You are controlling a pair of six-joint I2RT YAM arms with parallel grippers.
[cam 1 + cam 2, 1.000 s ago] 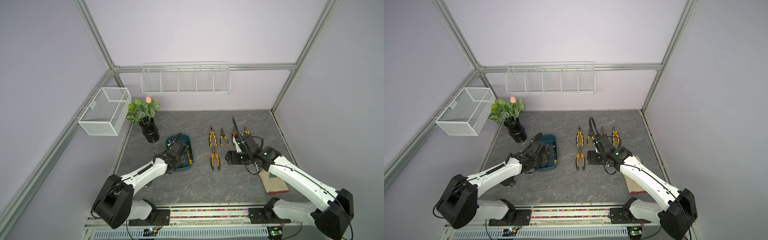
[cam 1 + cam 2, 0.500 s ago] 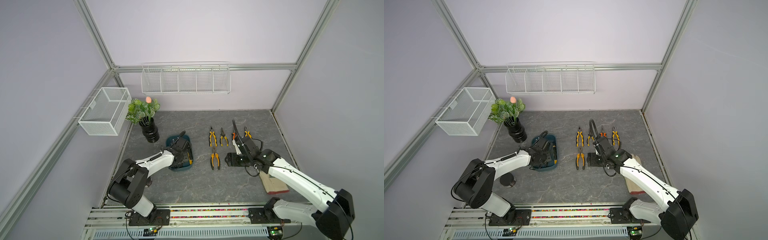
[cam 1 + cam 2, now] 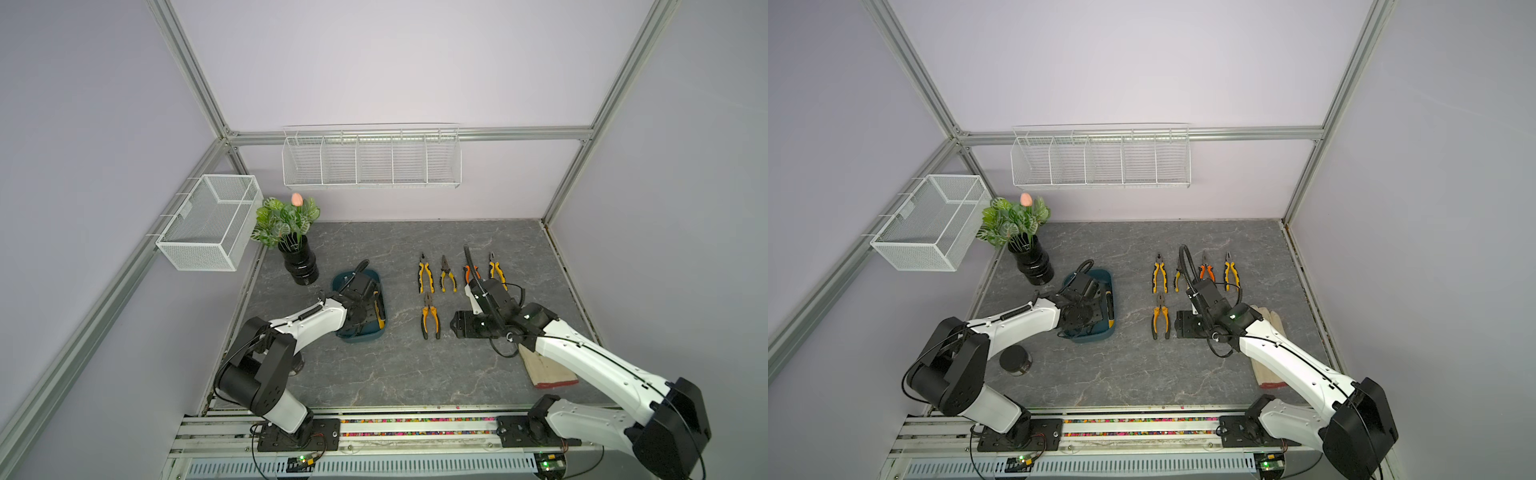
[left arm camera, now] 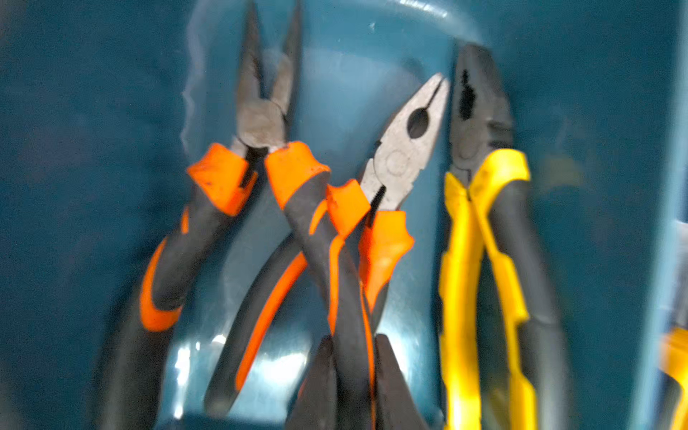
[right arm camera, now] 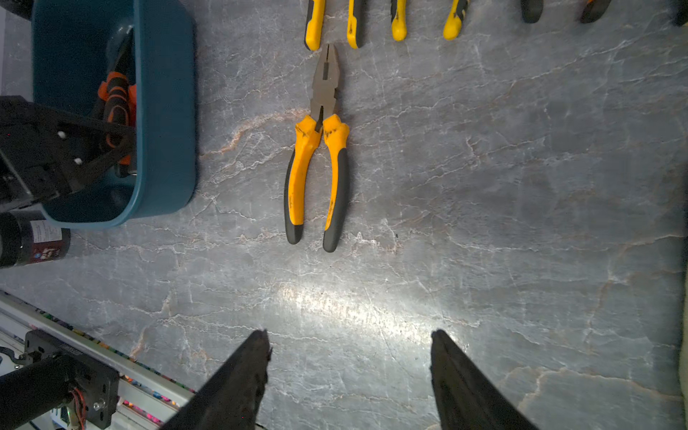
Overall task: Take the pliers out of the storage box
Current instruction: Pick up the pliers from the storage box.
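Note:
My left gripper has the long-nosed pliers by the handle that lies across the blunt-nosed pliers. So next I open it and take the long-nosed pliers' other handle (image 4: 170,279).
The dark teal storage box (image 3: 384,309) (image 3: 1096,337) (image 5: 163,111) sits left of centre on the table. Inside it, the left wrist view shows three pliers: orange-black long-nosed pliers (image 4: 260,123), orange-black blunt-nosed pliers (image 4: 405,149) and yellow-black pliers (image 4: 480,156). My left gripper (image 4: 353,357) (image 3: 361,316) reaches down into the box, shut on an orange-black handle. Several more pliers lie on the table to the right, the nearest being yellow-black pliers (image 3: 429,316) (image 5: 316,156). Just right of them my right gripper (image 5: 350,335) (image 3: 469,326) hangs open over bare table.
A plant in a black vase (image 3: 297,257) stands behind the box. A black jar (image 3: 1015,359) sits by the left arm, and a cloth glove (image 3: 548,365) lies under the right arm. White wire baskets (image 3: 208,220) (image 3: 370,158) hang on the walls.
My left gripper has shut on an orange-black pliers handle inside the box, and the left arm's elbow has moved forward and inward. The right arm has barely moved.

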